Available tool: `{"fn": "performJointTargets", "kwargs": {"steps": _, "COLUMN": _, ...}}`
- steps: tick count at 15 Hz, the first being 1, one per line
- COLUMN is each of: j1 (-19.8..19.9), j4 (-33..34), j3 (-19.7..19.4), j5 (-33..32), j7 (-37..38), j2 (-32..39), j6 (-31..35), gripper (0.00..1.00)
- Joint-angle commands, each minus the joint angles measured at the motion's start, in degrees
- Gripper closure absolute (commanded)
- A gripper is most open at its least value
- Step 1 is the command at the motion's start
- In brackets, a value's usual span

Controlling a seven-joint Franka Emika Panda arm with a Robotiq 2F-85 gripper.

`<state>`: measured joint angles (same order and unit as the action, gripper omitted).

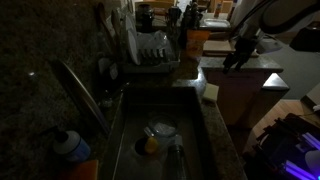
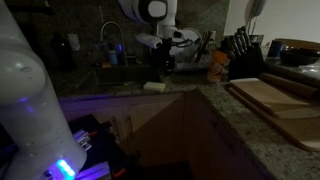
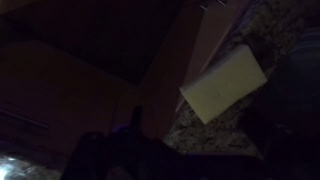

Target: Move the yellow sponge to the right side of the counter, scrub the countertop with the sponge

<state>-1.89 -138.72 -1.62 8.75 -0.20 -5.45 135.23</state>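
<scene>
The yellow sponge's far end (image 1: 212,87) (image 3: 195,107), the one toward the cutting boards, is the next place my gripper needs to go to and close on.
The yellow sponge (image 1: 211,93) lies flat on the dark granite counter (image 1: 226,135) just beside the sink, near the counter's edge. It also shows in an exterior view (image 2: 155,87) and as a pale rectangle in the wrist view (image 3: 225,83). My gripper (image 1: 235,58) hangs above and a little beyond the sponge, apart from it; it also shows in an exterior view (image 2: 165,64). In the wrist view the gripper (image 3: 198,140) appears as dark fingers with bare granite between them, open and empty.
The scene is very dark. A steel sink (image 1: 125,120) holds a bowl (image 1: 162,129) and a yellow item (image 1: 150,144). A faucet (image 1: 85,95), a soap bottle (image 1: 70,146) and a dish rack (image 1: 150,50) surround it. A knife block (image 2: 243,60) and cutting boards (image 2: 275,100) stand further along.
</scene>
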Motion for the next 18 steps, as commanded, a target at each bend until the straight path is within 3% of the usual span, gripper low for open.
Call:
{"fn": "performJointTargets", "kwargs": {"steps": 1, "j1": -3.15, "j4": 5.54, "j3": 4.46, "j5": 4.57, "j7": 3.41, "j2": 12.01, "j6": 12.91, "gripper": 0.00}}
{"fn": "performJointTargets", "kwargs": {"steps": 3, "j1": -4.44, "j4": 7.42, "j3": 5.97, "j5": 2.72, "j7": 10.19, "j2": 16.08, "j6": 18.52, "gripper": 0.00}}
{"fn": "performJointTargets", "kwargs": {"steps": 4, "j1": -5.07, "j4": 8.48, "j3": 5.90, "j5": 1.35, "j7": 13.77, "j2": 18.03, "j6": 18.05, "gripper": 0.00}}
{"fn": "performJointTargets", "kwargs": {"steps": 5, "j1": -4.44, "j4": 5.64, "j3": 6.27, "j5": 2.34, "j7": 10.19, "j2": 14.19, "j6": 17.00, "gripper": 0.00}}
{"fn": "performJointTargets", "kwargs": {"steps": 9, "j1": -5.23, "j4": 8.13, "j3": 6.17, "j5": 1.79, "j7": 13.28, "j2": 18.00, "j6": 17.78, "gripper": 0.00}}
{"fn": "performJointTargets", "kwargs": {"steps": 10, "j1": -5.90, "j4": 8.14, "j3": 4.81, "j5": -0.40, "j7": 16.81, "j2": 17.52, "j6": 16.38, "gripper": 0.00}}
{"fn": "performJointTargets", "kwargs": {"steps": 13, "j1": -5.80, "j4": 7.01, "j3": 5.64, "j5": 3.05, "j7": 21.40, "j2": 15.31, "j6": 14.89, "gripper": 0.00}}
{"fn": "performJointTargets", "kwargs": {"steps": 18, "j1": -7.40, "j4": 5.05, "j3": 4.48, "j5": 0.55, "j7": 38.03, "j2": 11.79, "j6": 8.42, "gripper": 0.00}}
